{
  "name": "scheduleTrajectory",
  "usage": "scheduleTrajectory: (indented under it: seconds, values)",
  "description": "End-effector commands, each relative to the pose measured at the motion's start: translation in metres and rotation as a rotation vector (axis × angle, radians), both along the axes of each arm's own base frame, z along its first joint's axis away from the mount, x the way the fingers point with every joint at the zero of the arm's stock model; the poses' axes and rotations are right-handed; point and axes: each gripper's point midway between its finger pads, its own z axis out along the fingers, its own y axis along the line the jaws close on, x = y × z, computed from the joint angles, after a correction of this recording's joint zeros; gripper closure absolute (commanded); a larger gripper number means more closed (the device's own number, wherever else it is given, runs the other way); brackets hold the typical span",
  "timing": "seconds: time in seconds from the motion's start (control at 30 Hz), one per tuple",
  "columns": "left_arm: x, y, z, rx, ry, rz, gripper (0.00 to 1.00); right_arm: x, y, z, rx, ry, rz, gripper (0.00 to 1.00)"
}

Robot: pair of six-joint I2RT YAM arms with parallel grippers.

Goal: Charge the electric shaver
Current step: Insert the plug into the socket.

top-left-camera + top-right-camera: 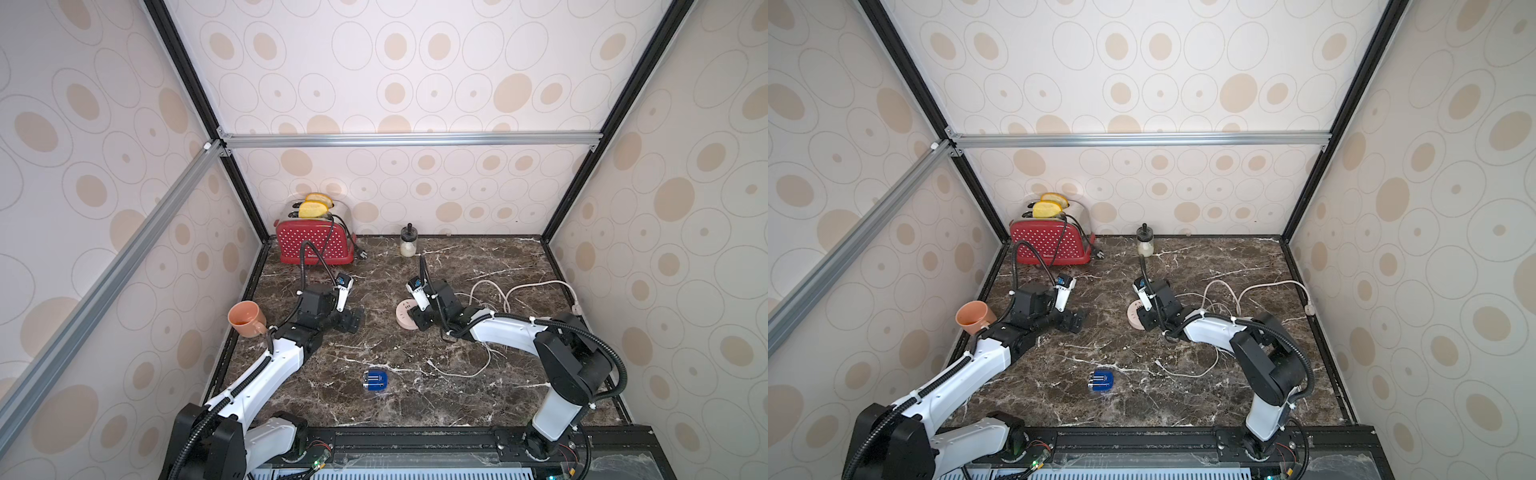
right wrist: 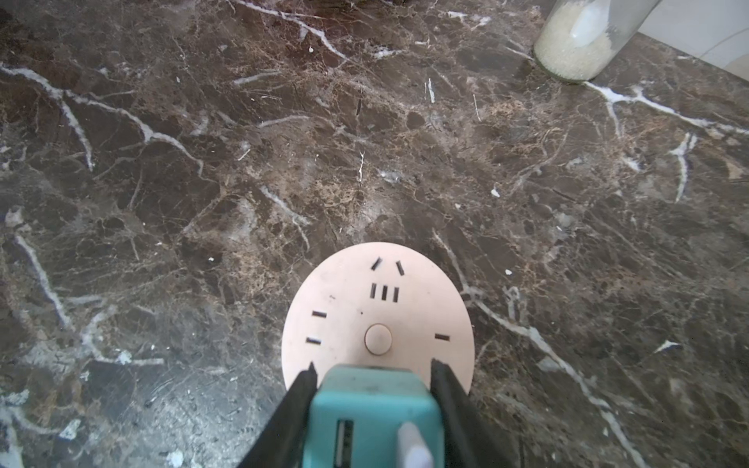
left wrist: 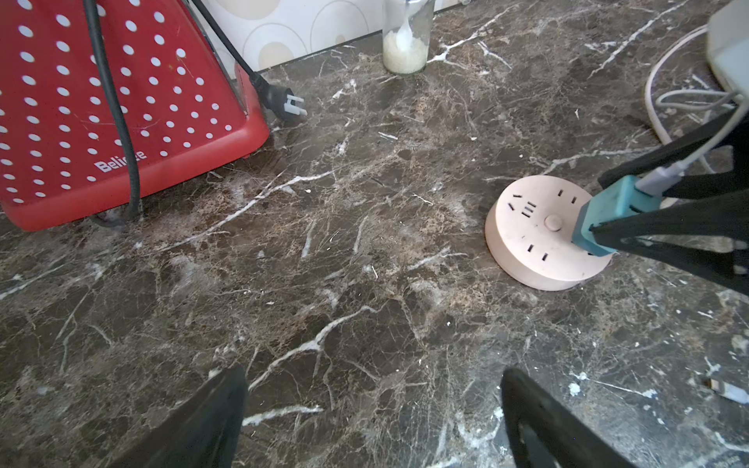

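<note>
Next, my right gripper lets go of the teal plug adapter at the near edge of the round pink power strip (image 1: 420, 318) (image 2: 377, 430).
The electric shaver (image 1: 375, 380) (image 1: 1100, 381), small and dark blue with silver stripes, lies alone on the marble near the front, apart from both grippers. My right gripper (image 2: 373, 364) (image 1: 417, 316) is shut on a teal plug adapter (image 2: 371, 409) (image 3: 612, 208). The adapter rests on the near edge of a round pink power strip (image 2: 364, 308) (image 3: 531, 239) (image 1: 402, 314). A white cable (image 1: 486, 291) runs from the adapter's back. Whether its prongs sit in a socket is hidden. My left gripper (image 3: 373, 377) (image 1: 353, 320) hangs open over bare marble left of the strip.
A red dotted toaster (image 1: 316, 245) with bread stands at the back left, its black plug (image 3: 289, 104) lying loose beside it. A glass jar (image 1: 408, 243) stands at the back wall. An orange cup (image 1: 246, 319) is by the left wall. Cable loops lie at the right.
</note>
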Motion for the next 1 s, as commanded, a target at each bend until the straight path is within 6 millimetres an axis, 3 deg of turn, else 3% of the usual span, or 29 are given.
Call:
scheduleTrajectory:
  seconds: [0.0,0.13,0.33,0.4,0.5,0.63,0.7,0.8,0.9,0.97]
  values:
    - [0.003,0.001,0.014,-0.014,-0.019,0.009,0.01,-0.006,-0.008,-0.02,-0.033,0.039,0.0,1.0]
    - [0.004,0.001,0.016,-0.018,-0.021,0.011,0.01,-0.011,-0.014,-0.042,-0.089,0.057,0.02,1.0]
    - [0.002,0.001,0.019,-0.011,-0.018,0.002,0.01,-0.024,-0.025,-0.097,-0.158,0.161,0.018,1.0]
    - [0.0,0.001,0.02,-0.007,-0.017,-0.002,0.01,-0.027,-0.027,-0.101,-0.15,0.179,0.013,1.0]
    - [-0.003,0.0,0.02,-0.002,-0.013,-0.017,0.01,-0.027,-0.03,-0.091,-0.147,0.158,0.006,1.0]
    - [-0.005,-0.002,0.024,-0.003,-0.01,-0.035,0.01,-0.026,-0.032,-0.059,-0.122,0.113,0.005,0.89]
    - [-0.005,-0.002,0.027,0.002,-0.012,-0.041,0.01,-0.027,-0.032,-0.04,-0.097,0.091,0.005,0.77]
    - [-0.005,-0.004,0.03,-0.004,-0.017,-0.052,0.01,-0.027,-0.032,-0.011,-0.062,0.054,0.006,0.49]
    - [-0.005,-0.005,0.033,-0.013,-0.019,-0.055,0.01,-0.026,-0.033,0.01,-0.034,0.011,0.003,0.36]
    - [-0.005,-0.007,0.035,-0.018,-0.023,-0.059,0.01,-0.025,-0.034,0.018,-0.028,-0.002,0.002,0.35]
